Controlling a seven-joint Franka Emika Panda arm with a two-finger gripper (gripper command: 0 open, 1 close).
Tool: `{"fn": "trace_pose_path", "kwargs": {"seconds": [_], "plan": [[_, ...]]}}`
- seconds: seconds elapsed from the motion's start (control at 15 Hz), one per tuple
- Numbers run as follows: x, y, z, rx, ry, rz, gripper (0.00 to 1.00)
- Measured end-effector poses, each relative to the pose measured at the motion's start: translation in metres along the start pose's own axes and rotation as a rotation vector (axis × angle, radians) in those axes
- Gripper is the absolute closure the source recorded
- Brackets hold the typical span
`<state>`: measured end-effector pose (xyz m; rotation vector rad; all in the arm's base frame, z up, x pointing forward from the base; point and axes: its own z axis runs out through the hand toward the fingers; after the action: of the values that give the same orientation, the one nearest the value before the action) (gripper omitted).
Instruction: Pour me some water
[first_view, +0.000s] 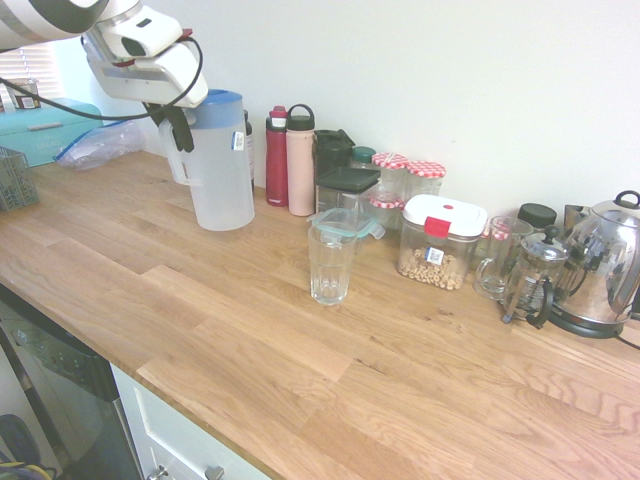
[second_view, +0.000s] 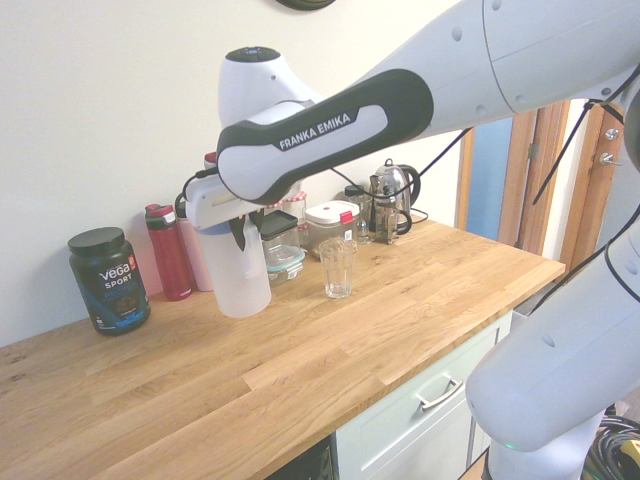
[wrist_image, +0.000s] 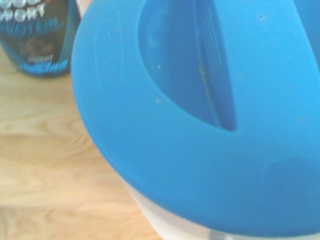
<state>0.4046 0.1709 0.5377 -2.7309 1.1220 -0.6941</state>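
Observation:
The robot's gripper should release the pitcher on bare counter (second_view: 226, 350) between the protein tub and the glass, closer to the front edge.
A translucent white water pitcher (first_view: 222, 170) with a blue lid (wrist_image: 200, 125) is held upright just above the wooden counter, at the back left in the first exterior view. My gripper (first_view: 180, 130) is at the top of its handle, on the side away from the glass, and its dark fingers look shut on the handle. The same pitcher (second_view: 235, 280) and gripper (second_view: 248, 235) show in the second exterior view. An empty clear glass (first_view: 329, 265) stands upright a short way right of the pitcher, also seen as the glass (second_view: 338, 268). The blue lid fills the wrist view.
Behind the pitcher and glass stand a red bottle (first_view: 277, 160), a pink bottle (first_view: 300, 165), jars and a cereal container (first_view: 438, 245). A French press (first_view: 535, 280) and kettle (first_view: 605, 265) are far right. A black protein tub (second_view: 108, 280) stands beyond the pitcher.

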Motion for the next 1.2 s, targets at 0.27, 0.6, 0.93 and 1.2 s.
{"fn": "trace_pose_path", "kwargs": {"seconds": [0.27,0.6,0.93,1.2], "plan": [[-0.022,0.001,0.011,0.015,-0.017,0.016,1.0],[-0.028,-0.003,0.041,0.073,-0.024,0.025,1.0],[-0.045,-0.011,0.06,0.055,-0.037,0.014,0.0],[-0.046,-0.012,0.06,0.05,-0.027,0.02,0.0]]}}
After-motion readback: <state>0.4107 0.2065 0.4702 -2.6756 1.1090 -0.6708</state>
